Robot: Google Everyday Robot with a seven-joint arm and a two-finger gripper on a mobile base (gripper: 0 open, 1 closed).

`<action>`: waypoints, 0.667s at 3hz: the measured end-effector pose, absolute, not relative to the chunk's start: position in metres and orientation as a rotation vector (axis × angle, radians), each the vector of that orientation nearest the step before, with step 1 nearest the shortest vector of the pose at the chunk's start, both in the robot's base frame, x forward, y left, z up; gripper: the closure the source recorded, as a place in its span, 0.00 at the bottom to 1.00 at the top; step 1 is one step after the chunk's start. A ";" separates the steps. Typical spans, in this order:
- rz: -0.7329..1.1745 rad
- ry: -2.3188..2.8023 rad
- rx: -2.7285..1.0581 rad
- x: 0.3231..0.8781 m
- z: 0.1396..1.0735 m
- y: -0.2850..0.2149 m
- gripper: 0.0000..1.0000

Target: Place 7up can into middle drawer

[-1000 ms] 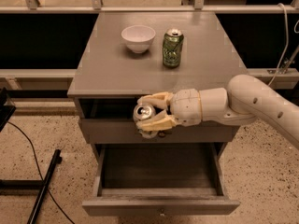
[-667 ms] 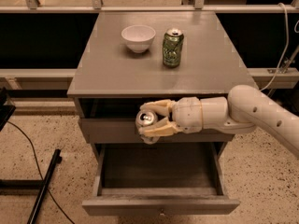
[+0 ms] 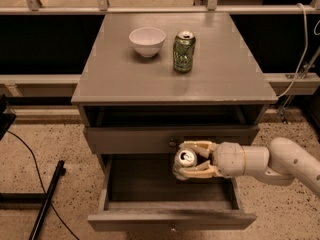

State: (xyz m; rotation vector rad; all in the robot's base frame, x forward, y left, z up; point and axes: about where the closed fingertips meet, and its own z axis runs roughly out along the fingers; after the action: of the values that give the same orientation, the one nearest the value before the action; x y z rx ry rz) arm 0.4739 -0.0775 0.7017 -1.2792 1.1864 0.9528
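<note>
Next, my gripper lets go of the 7up can on the middle drawer's bare bottom, near the side (image 3: 212, 193) closest to my arm.
My gripper (image 3: 192, 160) reaches in from the right and is shut on the 7up can (image 3: 185, 162). I see the can's silver top and little of its label. The can hangs over the back right part of the open middle drawer (image 3: 170, 219), just in front of the upper drawer front (image 3: 130, 140). The middle drawer is pulled out and its grey floor is bare.
On the cabinet top (image 3: 120, 79) stand a white bowl (image 3: 147, 40) and a dark-green can (image 3: 183, 51). A black pole (image 3: 46, 199) and a cable lie on the speckled floor at the left. A rail runs behind the cabinet.
My gripper has come down with the can, from in front of the upper drawer to over the open middle drawer.
</note>
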 end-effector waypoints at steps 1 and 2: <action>0.912 1.149 -1.337 0.475 0.683 -0.087 1.00; 0.905 1.143 -1.347 0.475 0.681 -0.087 1.00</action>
State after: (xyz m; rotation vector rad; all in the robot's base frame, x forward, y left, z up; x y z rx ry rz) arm 0.4749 -0.0872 0.6806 -1.3475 1.1433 0.9054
